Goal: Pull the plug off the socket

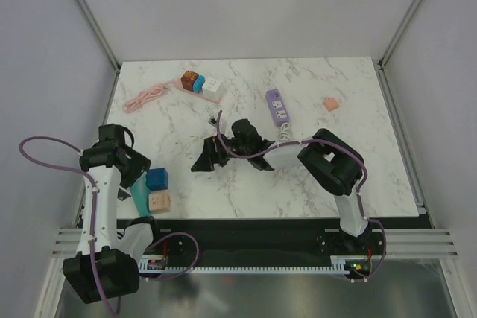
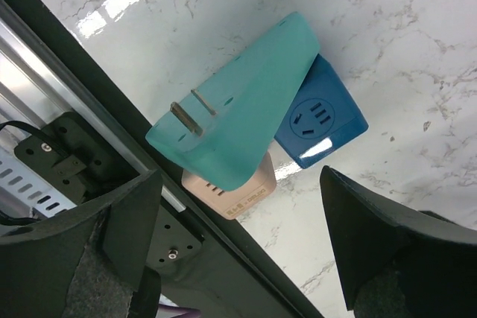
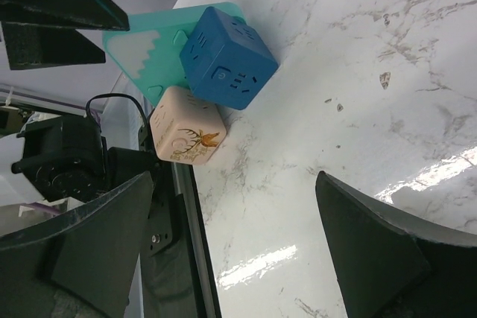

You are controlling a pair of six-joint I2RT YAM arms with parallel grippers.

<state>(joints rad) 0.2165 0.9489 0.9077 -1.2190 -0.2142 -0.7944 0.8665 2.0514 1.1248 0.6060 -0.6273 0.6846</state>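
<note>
I see the pink cube socket is far from my right gripper, so I will use my left gripper to bring the cluster toward the middle and grip the teal adapter's prong end (image 2: pixel 216 156).
A purple power strip (image 1: pixel 276 105) lies at the middle back of the table, with a white plug and cord (image 1: pixel 285 133) at its near end. A pink cable (image 1: pixel 144 97) runs to a cluster of orange, blue and white cube sockets (image 1: pixel 200 83) at the back left. My right gripper (image 1: pixel 203 161) (image 3: pixel 238 251) is open and empty over the bare marble at the table's middle. My left gripper (image 1: pixel 139 178) (image 2: pixel 238 258) is open and empty at the near left edge, beside a teal adapter (image 2: pixel 238 102) whose two prongs are bare.
The teal adapter leans on a blue cube socket (image 1: pixel 157 178) (image 3: pixel 227 57) and a pink cube socket (image 1: pixel 159 201) (image 3: pixel 186 135) at the table's near left edge. A small pink block (image 1: pixel 331 103) lies at the back right. A black rail (image 2: pixel 223 258) runs along the near edge.
</note>
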